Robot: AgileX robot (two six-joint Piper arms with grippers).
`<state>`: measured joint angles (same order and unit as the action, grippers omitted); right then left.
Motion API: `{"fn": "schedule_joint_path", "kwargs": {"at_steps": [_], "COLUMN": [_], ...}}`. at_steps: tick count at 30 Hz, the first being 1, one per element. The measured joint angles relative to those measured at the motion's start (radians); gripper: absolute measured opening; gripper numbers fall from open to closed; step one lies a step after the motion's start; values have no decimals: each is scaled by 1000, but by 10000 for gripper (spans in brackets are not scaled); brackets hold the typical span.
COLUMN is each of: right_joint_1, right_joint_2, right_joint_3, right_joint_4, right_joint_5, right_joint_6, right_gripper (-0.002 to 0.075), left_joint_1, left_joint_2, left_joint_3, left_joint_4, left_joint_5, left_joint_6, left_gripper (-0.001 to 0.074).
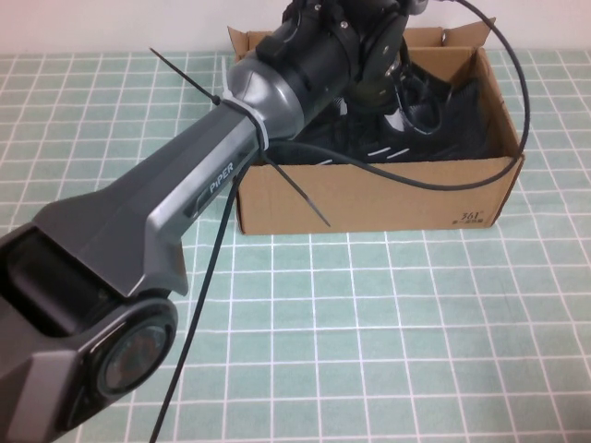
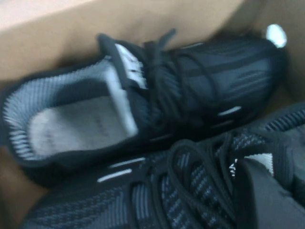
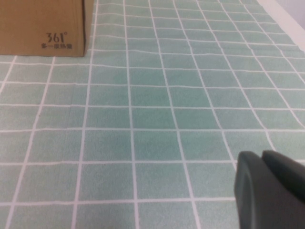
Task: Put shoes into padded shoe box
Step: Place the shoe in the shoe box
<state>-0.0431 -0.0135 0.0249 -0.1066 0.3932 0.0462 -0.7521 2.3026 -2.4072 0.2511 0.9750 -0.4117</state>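
Next, I release the second black shoe with my left gripper between the other shoe and the box's front side (image 1: 386, 151) (image 2: 176, 191).
The brown cardboard shoe box (image 1: 369, 198) stands on the green checked cloth at the back, flaps upright. Both black knit shoes (image 1: 434, 129) lie inside it. In the left wrist view one shoe (image 2: 214, 81) lies by the cardboard wall (image 2: 143, 19), its grey inside showing. The other shoe (image 2: 157, 200) lies beside it, laces up. My left gripper (image 1: 383, 92) reaches down into the box and looks shut on that second shoe's tongue edge (image 2: 259, 162). My right gripper (image 3: 259, 155) is shut and empty above the cloth, out of the high view.
My left arm (image 1: 212, 175) and its black cable (image 1: 517, 120) cross over the box's left and right sides. The printed box corner (image 3: 43, 24) shows in the right wrist view. Green checked cloth (image 1: 388, 323) lies in front of the box.
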Motion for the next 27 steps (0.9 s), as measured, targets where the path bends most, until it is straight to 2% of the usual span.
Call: {"fn": "schedule_joint_path", "kwargs": {"at_steps": [5,15,27], "right_joint_1": [0,0,0], "right_joint_2": [0,0,0], "right_joint_3": [0,0,0], "right_joint_4": [0,0,0], "right_joint_5": [0,0,0], "right_joint_6": [0,1,1], "right_gripper": [-8,-8,-8], "left_joint_1": [2,2,2], "left_joint_2": [0,32,64], "left_joint_3": [0,0,0], "left_joint_4": [36,-71,-113], "left_joint_5": [1,-33,-41], "left_joint_6": [6,66,90], "left_gripper": [1,1,1]}}
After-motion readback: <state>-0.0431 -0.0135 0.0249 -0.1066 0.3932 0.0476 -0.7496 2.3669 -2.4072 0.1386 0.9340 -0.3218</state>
